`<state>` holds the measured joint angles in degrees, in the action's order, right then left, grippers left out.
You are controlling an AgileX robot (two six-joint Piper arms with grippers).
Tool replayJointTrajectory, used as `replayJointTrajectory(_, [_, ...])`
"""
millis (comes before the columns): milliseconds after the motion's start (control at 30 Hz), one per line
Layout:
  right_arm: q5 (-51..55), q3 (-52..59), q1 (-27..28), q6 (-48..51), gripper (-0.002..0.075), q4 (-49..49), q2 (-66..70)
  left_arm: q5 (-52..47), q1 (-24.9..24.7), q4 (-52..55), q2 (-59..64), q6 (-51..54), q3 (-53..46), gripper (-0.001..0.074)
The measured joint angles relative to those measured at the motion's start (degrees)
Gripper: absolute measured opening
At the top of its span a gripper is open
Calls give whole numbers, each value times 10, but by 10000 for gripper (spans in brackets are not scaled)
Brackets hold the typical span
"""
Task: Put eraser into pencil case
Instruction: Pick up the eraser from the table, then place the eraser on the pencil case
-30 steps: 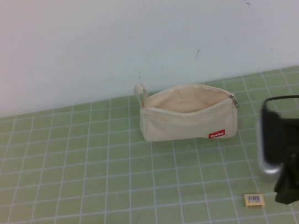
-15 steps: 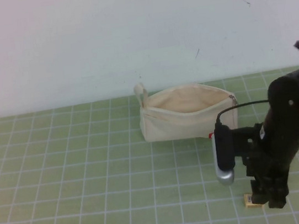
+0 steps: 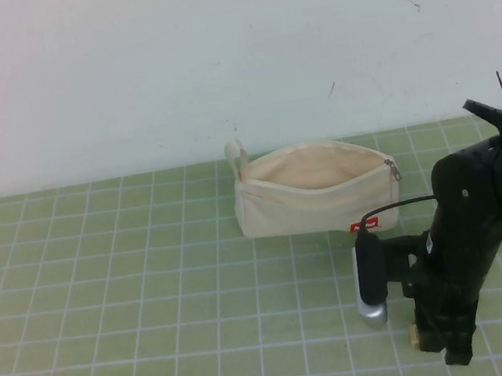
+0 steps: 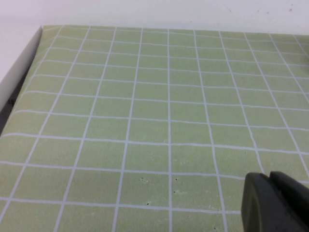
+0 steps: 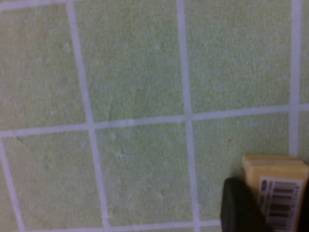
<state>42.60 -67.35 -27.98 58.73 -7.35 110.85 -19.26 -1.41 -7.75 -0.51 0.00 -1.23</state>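
My right gripper is going to the pencil case. It will release the eraser, which is now on the green grid mat, inside the pencil case's open top [image 3: 308, 172], behind the front with the red tag.
The eraser [image 5: 277, 186], a small tan block with a barcode label, lies on the green grid mat at the front right. In the high view only its edge [image 3: 411, 336] shows beside the arm. My right gripper [image 3: 444, 345] points down over it. In the right wrist view the right gripper [image 5: 273, 208] has a dark finger [image 5: 239, 208] against each side of the eraser. The pencil case [image 3: 313, 198], a cream pouch with a red tag [image 3: 364, 224], stands open-topped behind it. My left gripper [image 4: 275, 203] is shut and empty over bare mat, out of the high view.
The green grid mat [image 3: 136, 298] covers the table up to a white wall. The right arm's silver wrist camera [image 3: 370, 283] hangs just in front of the pencil case. The mat's edge [image 4: 29, 53] shows in the left wrist view.
My right arm swung in from the right edge and dropped down over the eraser, now covering most of it. The pencil case has not moved.
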Motion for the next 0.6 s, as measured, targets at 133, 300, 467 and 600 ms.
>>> replayJointTrajectory(133, [3,-4,0,0,209,0,0,0,0,0,0,0,0,-1])
replayJointTrajectory(300, [85,-78,0,0,209,0,1,0,0,0,0,0,0,-1])
replayJointTrajectory(467, [159,-229,0,-1,209,-1,1,0,0,0,0,0,0,-1])
replayJointTrajectory(600, [108,-315,0,-21,209,-15,1,0,0,0,0,0,0,-1])
